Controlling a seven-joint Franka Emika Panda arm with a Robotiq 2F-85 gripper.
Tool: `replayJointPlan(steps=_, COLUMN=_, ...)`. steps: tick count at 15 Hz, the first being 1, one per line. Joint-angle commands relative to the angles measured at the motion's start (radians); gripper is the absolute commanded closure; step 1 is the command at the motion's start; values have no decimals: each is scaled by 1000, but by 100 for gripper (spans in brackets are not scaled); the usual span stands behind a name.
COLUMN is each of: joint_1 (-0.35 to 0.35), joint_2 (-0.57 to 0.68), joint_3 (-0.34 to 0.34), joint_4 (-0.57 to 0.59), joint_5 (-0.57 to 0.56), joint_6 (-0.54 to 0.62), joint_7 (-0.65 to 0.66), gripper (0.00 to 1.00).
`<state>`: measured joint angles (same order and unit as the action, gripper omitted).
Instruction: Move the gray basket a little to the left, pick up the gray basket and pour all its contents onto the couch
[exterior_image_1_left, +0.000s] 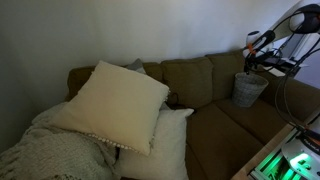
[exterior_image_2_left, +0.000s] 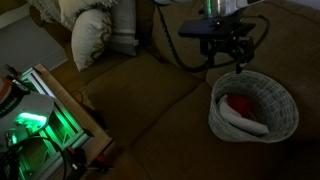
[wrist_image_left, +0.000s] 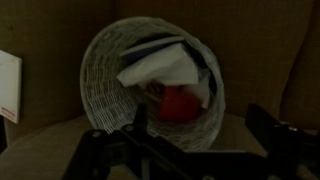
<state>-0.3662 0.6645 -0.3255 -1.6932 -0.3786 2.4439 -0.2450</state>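
Observation:
The red object is inside the gray basket. My gripper needs to go down to the basket's rim (exterior_image_1_left: 239, 76) (wrist_image_left: 217, 117) on the side toward the pillows next and close.
The gray woven basket (exterior_image_1_left: 250, 89) stands upright on the brown couch seat in both exterior views (exterior_image_2_left: 256, 108). It holds a white cloth (wrist_image_left: 160, 68) and a red object (wrist_image_left: 180, 102), which also show from above (exterior_image_2_left: 240, 104). My gripper (exterior_image_2_left: 228, 60) hangs just above the basket's rim; it also shows over the basket (exterior_image_1_left: 257, 62). In the wrist view the gripper (wrist_image_left: 198, 126) is open, with one finger over the basket's inside and the other outside, so the near wall (wrist_image_left: 205, 125) lies between them. I cannot tell whether the fingers touch it.
A large cream pillow (exterior_image_1_left: 120, 100), a white pillow (exterior_image_1_left: 165, 140) and a knitted blanket (exterior_image_1_left: 50, 150) fill one end of the couch. Green-lit equipment (exterior_image_2_left: 35, 125) stands beside the couch. A black cable (exterior_image_2_left: 172, 45) trails over the seat. A white card (wrist_image_left: 8, 85) lies near the basket.

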Motion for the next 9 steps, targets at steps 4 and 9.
replayJointPlan(steps=4, joint_1=-196, joint_2=29, joint_3=191, joint_4=-116, joint_5=117, joint_6=377, joint_7=-328, gripper=0)
replayJointPlan(steps=9, joint_1=-473, joint_2=185, joint_3=505, joint_4=-41, joint_5=282, joint_6=385, joint_7=-677, gripper=0)
